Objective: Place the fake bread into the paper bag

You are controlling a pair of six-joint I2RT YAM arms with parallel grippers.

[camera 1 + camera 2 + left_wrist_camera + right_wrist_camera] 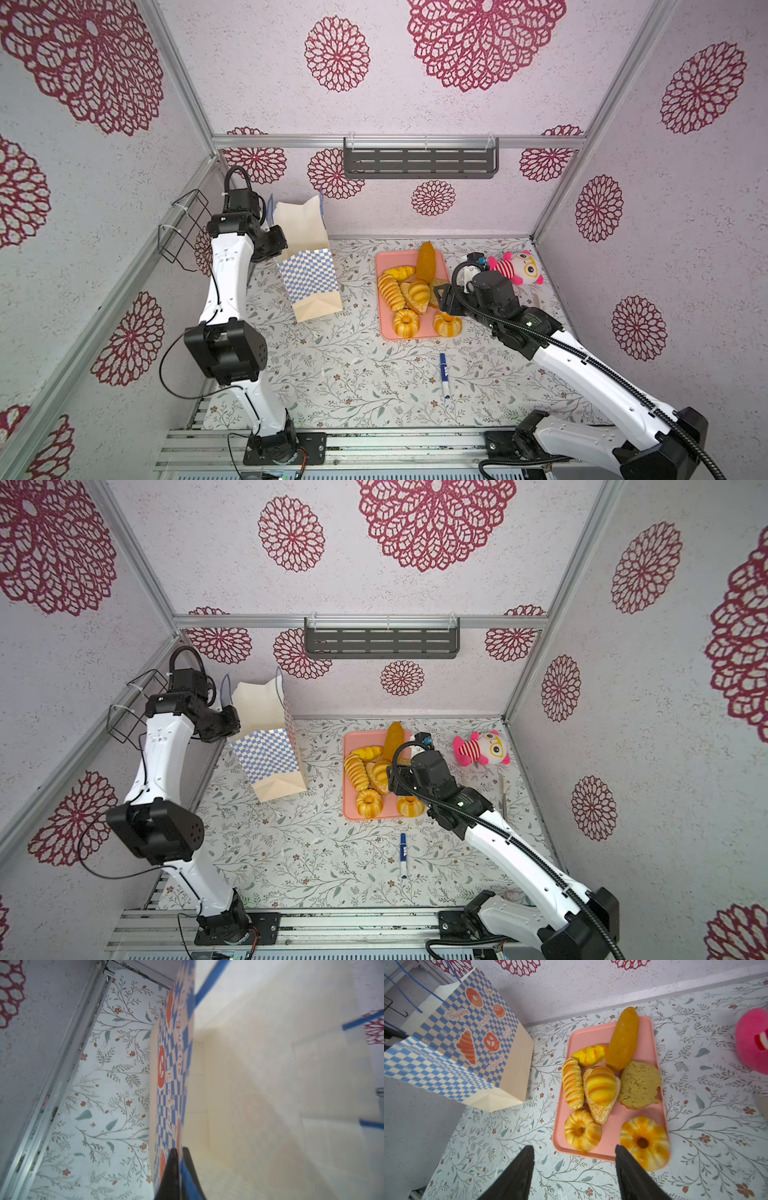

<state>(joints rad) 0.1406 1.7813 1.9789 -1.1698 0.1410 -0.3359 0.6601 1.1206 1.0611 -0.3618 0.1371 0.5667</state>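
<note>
The robot's left gripper needs to release the paper bag on the floral table (330,344) next to the front end of the pink tray.
The paper bag (309,274) (270,754) (467,1043) stands upright and open at the back left, cream with blue checks. My left gripper (279,245) (179,1150) is shut on the bag's left wall near its rim, one finger outside and one inside. The fake bread lies on a pink tray (384,262) (591,1036): a long loaf (623,1039), a ridged loaf (572,1083), a croissant (601,1086) on a triangular pie, a flat bun (639,1084) and two ring cakes (582,1130) (643,1142). My right gripper (444,299) (574,1149) hovers open above the tray's right side, holding nothing.
A pink striped plush toy (517,268) lies right of the tray. A blue pen (444,374) lies on the floral table in front of the tray. A grey shelf (419,160) hangs on the back wall, and a wire basket (183,226) on the left wall.
</note>
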